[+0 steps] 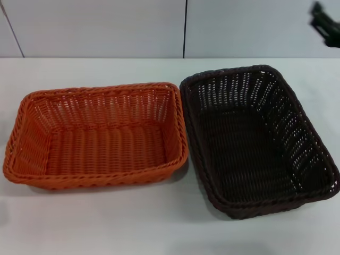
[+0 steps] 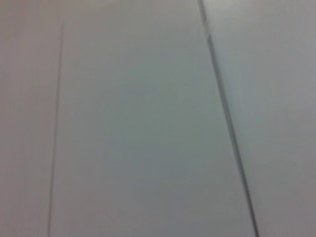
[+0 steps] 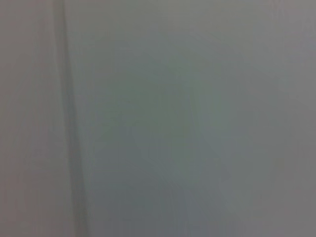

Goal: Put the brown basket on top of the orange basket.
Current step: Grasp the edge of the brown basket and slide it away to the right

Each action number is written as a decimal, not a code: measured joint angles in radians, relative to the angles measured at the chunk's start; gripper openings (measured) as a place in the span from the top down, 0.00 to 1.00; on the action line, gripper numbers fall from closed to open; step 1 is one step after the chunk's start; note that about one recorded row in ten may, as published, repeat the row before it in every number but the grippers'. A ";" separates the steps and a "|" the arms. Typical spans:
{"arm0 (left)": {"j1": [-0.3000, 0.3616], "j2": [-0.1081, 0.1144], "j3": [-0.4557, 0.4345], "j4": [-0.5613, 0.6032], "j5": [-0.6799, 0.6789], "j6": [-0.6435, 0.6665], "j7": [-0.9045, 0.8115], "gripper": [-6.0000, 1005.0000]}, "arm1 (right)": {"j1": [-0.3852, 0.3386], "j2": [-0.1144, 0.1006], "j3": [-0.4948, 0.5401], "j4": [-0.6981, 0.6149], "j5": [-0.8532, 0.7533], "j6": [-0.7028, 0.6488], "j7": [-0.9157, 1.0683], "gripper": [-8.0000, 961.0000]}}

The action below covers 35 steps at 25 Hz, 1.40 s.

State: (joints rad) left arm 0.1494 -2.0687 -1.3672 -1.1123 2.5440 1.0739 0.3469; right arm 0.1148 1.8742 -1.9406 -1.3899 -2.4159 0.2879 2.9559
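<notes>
Next, I move my right gripper over to the middle of the brown basket's near rim (image 1: 285,201), on its short side, and close it there.
The orange basket (image 1: 98,135) sits on the white table at the left of the head view, empty and upright. The brown basket (image 1: 257,141) sits right beside it on the right, empty and upright, its rim close to or touching the orange one's. A dark part of my right gripper (image 1: 324,18) shows at the top right corner, high above and behind the brown basket. My left gripper is out of view. Both wrist views show only plain wall panels.
The white table (image 1: 159,223) runs to a pale panelled wall (image 1: 106,26) behind the baskets. Bare table lies in front of both baskets.
</notes>
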 joint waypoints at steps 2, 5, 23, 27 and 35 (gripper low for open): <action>-0.006 0.000 0.006 0.056 -0.039 0.000 -0.011 0.25 | 0.009 0.004 0.081 -0.153 -0.051 -0.299 -0.007 0.26; -0.021 0.000 0.014 0.134 -0.091 -0.006 -0.040 0.25 | 0.048 0.060 0.206 -0.358 -0.114 -0.777 -0.081 0.26; -0.087 -0.001 0.031 0.298 -0.181 -0.028 -0.057 0.25 | 0.284 0.194 0.526 -0.617 0.023 -2.139 -0.617 0.29; -0.089 -0.002 0.052 0.299 -0.209 -0.031 -0.055 0.25 | 0.282 0.195 0.526 -0.618 0.016 -2.188 -0.628 0.30; -0.085 -0.002 0.079 0.303 -0.232 -0.034 -0.047 0.25 | 0.280 0.197 0.518 -0.528 0.013 -2.198 -0.666 0.32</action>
State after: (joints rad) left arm 0.0644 -2.0709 -1.2882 -0.8094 2.3115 1.0401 0.2996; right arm 0.3944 2.0711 -1.4229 -1.9182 -2.4024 -1.9100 2.2903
